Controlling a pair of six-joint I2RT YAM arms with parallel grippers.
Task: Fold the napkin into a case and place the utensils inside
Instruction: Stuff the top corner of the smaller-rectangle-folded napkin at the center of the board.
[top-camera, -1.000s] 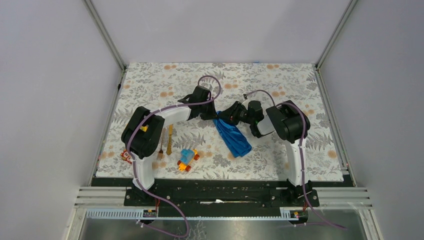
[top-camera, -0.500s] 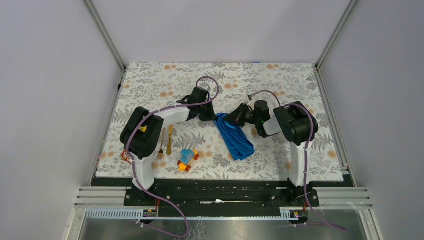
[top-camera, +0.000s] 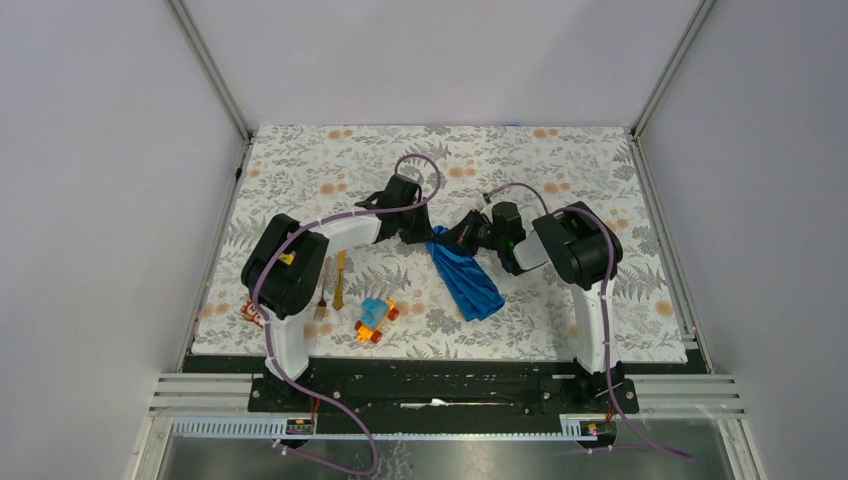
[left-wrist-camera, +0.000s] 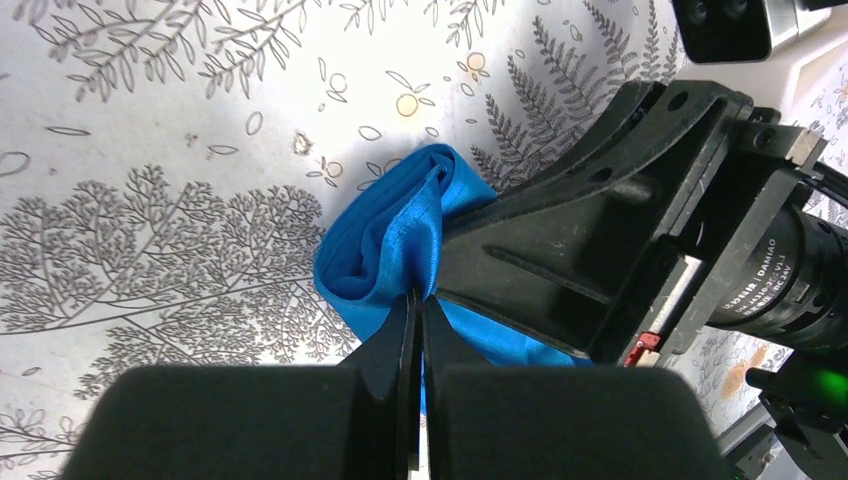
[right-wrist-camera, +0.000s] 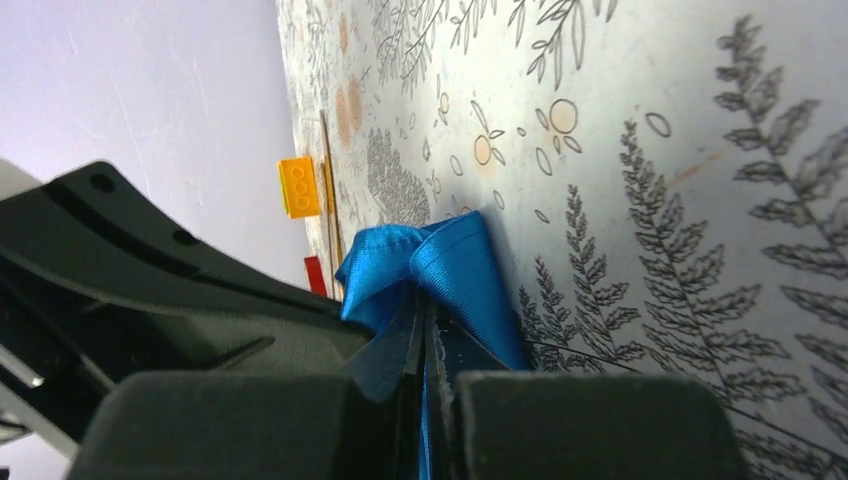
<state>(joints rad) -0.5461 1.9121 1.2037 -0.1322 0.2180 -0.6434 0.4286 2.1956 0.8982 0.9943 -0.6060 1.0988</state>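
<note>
My left gripper will open and take the folded edge (left-wrist-camera: 360, 292) again to straighten it while my right gripper holds, as the napkin's raised end bunches at both grippers' fingers.
The bright blue napkin (top-camera: 468, 275) lies bunched in a long strip at the middle of the mat, its far end lifted. My left gripper (top-camera: 428, 233) is shut on that raised end; the cloth (left-wrist-camera: 390, 240) bulges just past its closed tips (left-wrist-camera: 415, 298). My right gripper (top-camera: 452, 240) is shut on the same end from the other side, with a fold of napkin (right-wrist-camera: 455, 265) pinched at its tips (right-wrist-camera: 422, 320). The two grippers almost touch. The golden-orange utensils, a knife (top-camera: 340, 278) and a fork (top-camera: 322, 298), lie side by side on the left, partly behind the left arm.
A blue-and-orange toy car (top-camera: 375, 320) sits near the front edge, between the utensils and the napkin. A red patterned block (top-camera: 250, 312) lies at the mat's front left corner. A yellow block (right-wrist-camera: 298, 186) shows beyond the napkin in the right wrist view. Grey walls enclose the mat (top-camera: 560, 160).
The right gripper's jaws have closed onto the napkin's raised end, and it has shifted slightly left toward the left gripper. The left gripper has stayed shut on the cloth.
</note>
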